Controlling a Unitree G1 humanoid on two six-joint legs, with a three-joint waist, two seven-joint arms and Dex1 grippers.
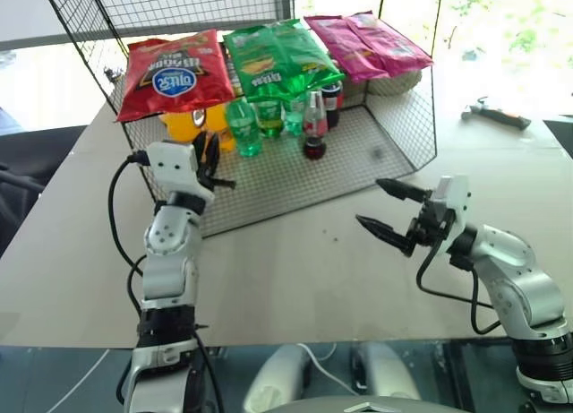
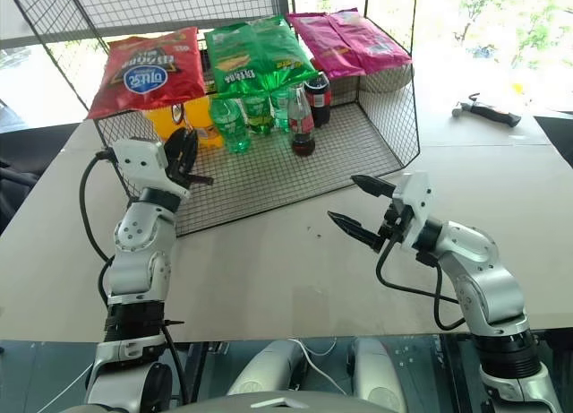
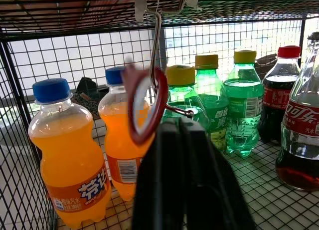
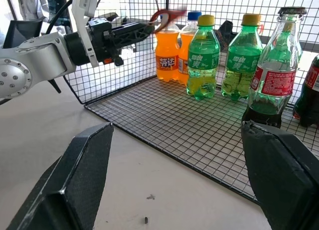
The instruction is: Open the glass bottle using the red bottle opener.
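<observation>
I will first open my left gripper and close it around the opener's ring (image 3: 142,138), because the red bottle opener is tilted on its hook beyond that gripper's shut fingers.
The red bottle opener (image 3: 144,108) hangs by its oval ring on a metal hook (image 3: 156,45) under the wire rack's top. My left gripper (image 3: 182,127) is shut on nothing; the right wrist view shows the opener (image 4: 167,15) loose just past the left gripper's tips. The glass bottle (image 1: 314,126) stands upright and capped on the rack's wire floor, dark drink in its lower part, well to the right of the left gripper (image 1: 210,158). My right gripper (image 1: 387,207) hovers open over the table in front of the rack, pointing toward the bottle (image 4: 274,85).
Two orange soda bottles (image 3: 70,155), several green plastic bottles (image 3: 241,108) and a dark cola bottle (image 3: 279,100) stand in the wire rack (image 1: 403,135). Chip bags (image 1: 175,73) lie on top of it. A hammer (image 1: 494,115) lies far right on the table.
</observation>
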